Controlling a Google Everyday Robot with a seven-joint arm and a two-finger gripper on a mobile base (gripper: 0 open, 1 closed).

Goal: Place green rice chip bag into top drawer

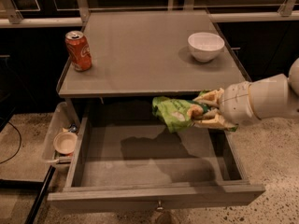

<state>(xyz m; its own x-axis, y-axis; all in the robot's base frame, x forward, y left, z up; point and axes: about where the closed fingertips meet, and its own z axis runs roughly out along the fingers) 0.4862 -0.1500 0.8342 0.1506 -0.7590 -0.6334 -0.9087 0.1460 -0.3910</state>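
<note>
The robot's gripper should release the green rice chip bag near the middle of the open drawer's flat grey bottom (pixel 161 144).
The green rice chip bag (pixel 172 113) is crinkled and held in the air over the back right part of the open top drawer (pixel 140 160). My gripper (pixel 202 115) comes in from the right and is shut on the bag's right end. The bag hangs just below the front edge of the tabletop and above the drawer's flat grey bottom. The drawer is pulled fully out, with a small knob (pixel 160 206) on its front.
A red-orange soda can (pixel 78 50) stands at the tabletop's (pixel 140 55) front left. A white bowl (pixel 205 45) sits at its right. A clear plastic bin (pixel 56 134) with a small bowl (pixel 65 142) hangs left of the drawer. Speckled floor lies around.
</note>
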